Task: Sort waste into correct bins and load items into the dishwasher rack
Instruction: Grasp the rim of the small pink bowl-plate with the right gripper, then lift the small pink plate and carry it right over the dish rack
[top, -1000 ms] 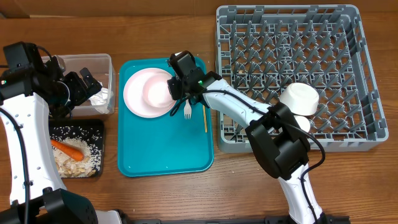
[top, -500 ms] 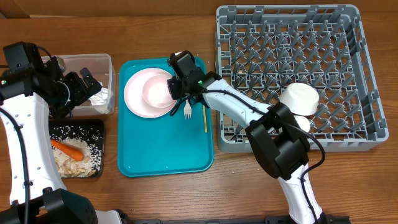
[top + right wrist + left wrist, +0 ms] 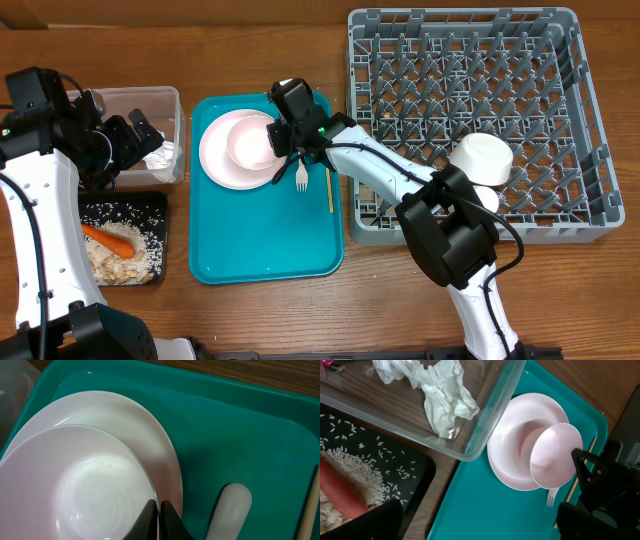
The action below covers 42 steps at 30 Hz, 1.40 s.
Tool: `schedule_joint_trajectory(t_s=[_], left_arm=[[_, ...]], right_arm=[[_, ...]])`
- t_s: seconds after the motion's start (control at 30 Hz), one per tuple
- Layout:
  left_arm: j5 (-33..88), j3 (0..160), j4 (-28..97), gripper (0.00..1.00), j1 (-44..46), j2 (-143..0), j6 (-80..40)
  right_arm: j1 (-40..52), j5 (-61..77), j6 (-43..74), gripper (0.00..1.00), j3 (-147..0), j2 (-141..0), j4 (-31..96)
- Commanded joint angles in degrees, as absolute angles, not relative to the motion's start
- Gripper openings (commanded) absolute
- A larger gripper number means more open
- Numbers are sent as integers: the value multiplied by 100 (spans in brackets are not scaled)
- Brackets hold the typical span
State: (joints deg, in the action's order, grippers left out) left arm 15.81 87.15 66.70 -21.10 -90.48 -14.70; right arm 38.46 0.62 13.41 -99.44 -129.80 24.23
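Next, my right gripper lets go of the small pale pink bowl. The bowl will then rest in the dishwasher rack (image 3: 479, 67) behind the white bowl.
On the teal tray (image 3: 260, 240) lies a pale pink plate (image 3: 218, 165). Above it is the small pale pink bowl (image 3: 248, 141), tilted, with my right gripper (image 3: 283, 141) shut on its right rim. The right wrist view shows the black fingertips (image 3: 150, 512) pinching the bowl's (image 3: 95, 495) rim over the plate (image 3: 150, 435). A white fork (image 3: 301, 178) and tan chopsticks (image 3: 329, 188) lie just right of the plate. My left gripper (image 3: 480, 532) stands open and empty, hovering between the bins and the tray. The grey dishwasher rack (image 3: 480, 60) holds a white bowl (image 3: 482, 158).
The clear tub (image 3: 150, 103) at the left holds crumpled white tissues (image 3: 445, 395). In front of it, the black tray (image 3: 155, 205) holds rice, scraps and an orange carrot (image 3: 108, 239). My right arm stretches from the rack's front left corner across the tray.
My right gripper has moved slightly toward the far side, and the pink bowl has shifted with it over the plate. The left arm has not moved.
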Motion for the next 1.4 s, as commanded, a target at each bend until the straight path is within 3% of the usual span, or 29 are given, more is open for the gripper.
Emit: schedule_joint_trajectory(t_s=[0.0, 0.23, 0.53, 0.8, 0.93, 1.17, 1.37], left_arm=[[1608, 8814, 6683, 100, -2126, -8923, -1503], [1608, 8814, 6683, 100, -2126, -8923, -1503], [1608, 8814, 6683, 100, -2126, -8923, -1503], [1608, 8814, 6683, 100, -2126, -8923, -1503], [1608, 8814, 6683, 100, -2126, -8923, -1503], [1608, 8814, 6683, 100, -2126, -8923, -1503], [1608, 8814, 6683, 100, -2126, -8923, -1503]], right_arm=[[3850, 1, 1092, 4, -10138, -12527, 2434], [3660, -690, 648, 4, -10138, -11767, 2663], [2773, -742, 327, 4, -10138, -10460, 2978], [1562, -1793, -1997, 4, -10132, -10276, 2926], [956, -2705, -2845, 4, -10132, -10294, 2456], [104, -2987, -2884, 4, -10127, -10512, 1765], [-200, -4086, -3085, 4, -10127, -11185, 705]])
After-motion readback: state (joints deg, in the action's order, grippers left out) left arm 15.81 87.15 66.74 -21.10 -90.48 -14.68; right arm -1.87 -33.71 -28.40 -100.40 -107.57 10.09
